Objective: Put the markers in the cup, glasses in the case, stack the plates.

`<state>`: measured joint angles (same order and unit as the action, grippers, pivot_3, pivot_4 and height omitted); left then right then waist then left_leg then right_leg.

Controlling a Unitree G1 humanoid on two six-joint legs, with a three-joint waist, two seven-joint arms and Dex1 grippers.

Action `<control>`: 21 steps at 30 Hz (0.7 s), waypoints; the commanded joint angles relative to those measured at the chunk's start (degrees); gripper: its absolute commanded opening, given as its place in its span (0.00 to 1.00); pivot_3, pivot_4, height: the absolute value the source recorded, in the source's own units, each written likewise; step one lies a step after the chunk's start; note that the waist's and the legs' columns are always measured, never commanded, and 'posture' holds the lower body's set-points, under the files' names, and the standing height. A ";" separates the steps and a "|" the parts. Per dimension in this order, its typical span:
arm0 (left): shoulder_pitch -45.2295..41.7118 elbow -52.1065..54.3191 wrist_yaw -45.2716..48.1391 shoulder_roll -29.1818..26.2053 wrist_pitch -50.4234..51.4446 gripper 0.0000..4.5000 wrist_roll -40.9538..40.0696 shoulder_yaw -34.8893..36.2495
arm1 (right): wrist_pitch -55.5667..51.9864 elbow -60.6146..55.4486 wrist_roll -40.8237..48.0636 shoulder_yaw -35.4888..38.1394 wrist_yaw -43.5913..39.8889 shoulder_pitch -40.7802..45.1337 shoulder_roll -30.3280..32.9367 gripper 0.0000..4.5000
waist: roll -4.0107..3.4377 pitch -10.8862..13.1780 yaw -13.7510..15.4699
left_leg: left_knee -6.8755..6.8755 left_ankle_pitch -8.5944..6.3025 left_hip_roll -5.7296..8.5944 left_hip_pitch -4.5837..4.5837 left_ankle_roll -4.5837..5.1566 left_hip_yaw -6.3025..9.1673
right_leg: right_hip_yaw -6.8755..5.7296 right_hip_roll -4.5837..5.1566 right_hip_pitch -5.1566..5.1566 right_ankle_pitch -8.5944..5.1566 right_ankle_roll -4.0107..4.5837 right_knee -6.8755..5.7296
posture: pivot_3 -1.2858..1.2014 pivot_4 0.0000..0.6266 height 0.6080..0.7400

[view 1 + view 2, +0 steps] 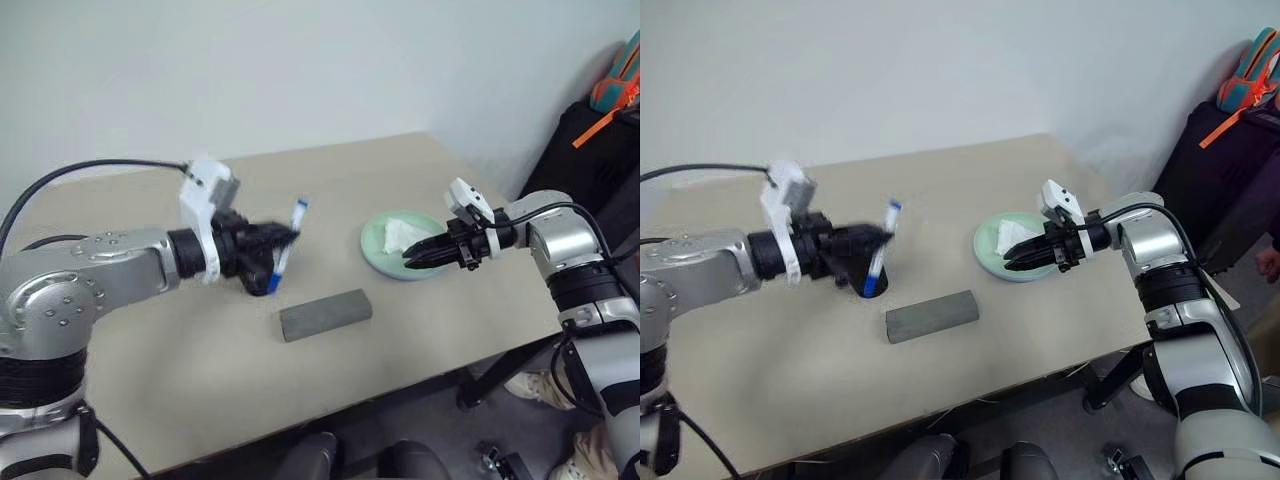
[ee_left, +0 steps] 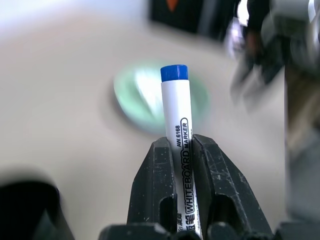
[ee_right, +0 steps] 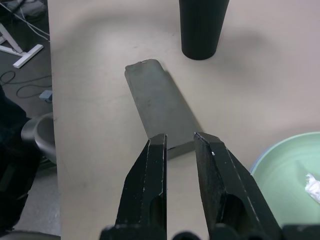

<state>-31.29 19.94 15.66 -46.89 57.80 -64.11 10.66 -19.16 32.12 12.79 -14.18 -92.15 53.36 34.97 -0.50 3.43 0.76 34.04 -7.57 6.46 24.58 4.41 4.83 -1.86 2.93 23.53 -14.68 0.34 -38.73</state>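
Note:
The left gripper will release the white marker inside the black cup [image 1: 246, 241] [image 2: 30, 202] near the grey case.
My left gripper [image 1: 285, 240] is shut on a white marker [image 1: 297, 220] with a blue cap [image 2: 174, 73]. It holds the marker tilted above the table, in front of the black cup [image 3: 202, 27], which the gripper largely hides in the eye views. The grey case [image 1: 325, 315] lies closed at the table's middle front. A mint green plate [image 1: 378, 250] sits to the right, with a thin light blue rim [image 3: 253, 167] showing under it. My right gripper [image 1: 420, 255] hovers at the plate's near edge, jaws a narrow gap apart and empty. The glasses are out of view.
A crumpled white tissue [image 1: 402, 235] lies on the green plate. The table's front edge [image 1: 400, 385] runs close below the case. A dark bag [image 1: 590, 140] stands beside the table at the far right. A cable [image 1: 90, 170] trails from my left wrist.

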 commanded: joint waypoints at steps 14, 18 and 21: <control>2.34 -18.68 6.55 10.93 -35.83 0.02 36.40 -2.26 | 0.86 -0.40 0.19 1.71 -0.07 2.21 0.02 0.21 | 0.01 -0.01 0.03 | 0.02 0.00 0.00 0.02 0.01 -0.03 | 0.01 -0.02 0.03 0.08 -0.13 0.04 | 0.52 0.00 0.96; 4.41 -21.43 7.92 13.60 -39.84 0.02 40.06 -3.14 | 1.45 0.79 0.18 2.21 0.52 3.28 -0.26 0.21 | 0.02 -0.02 0.01 | 0.05 -0.01 0.00 0.01 0.01 -0.02 | -0.01 -0.02 0.01 0.10 -0.14 0.02 | 0.52 0.00 0.96; 5.36 -22.61 8.33 15.46 -41.60 0.02 41.83 -3.14 | 2.14 2.23 0.41 3.07 1.55 4.48 -0.55 0.21 | 0.01 -0.02 0.01 | 0.06 -0.01 0.00 0.02 0.01 -0.02 | -0.03 -0.02 0.02 0.10 -0.14 0.01 | 0.52 0.00 0.96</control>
<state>-25.28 -3.37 23.71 -31.37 18.30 -23.31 7.21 -18.10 34.48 12.79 -13.78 -91.26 55.34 34.45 -0.48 3.41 0.76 34.10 -7.57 6.46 24.59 4.42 4.81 -1.89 2.91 23.56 -14.57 0.21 -38.72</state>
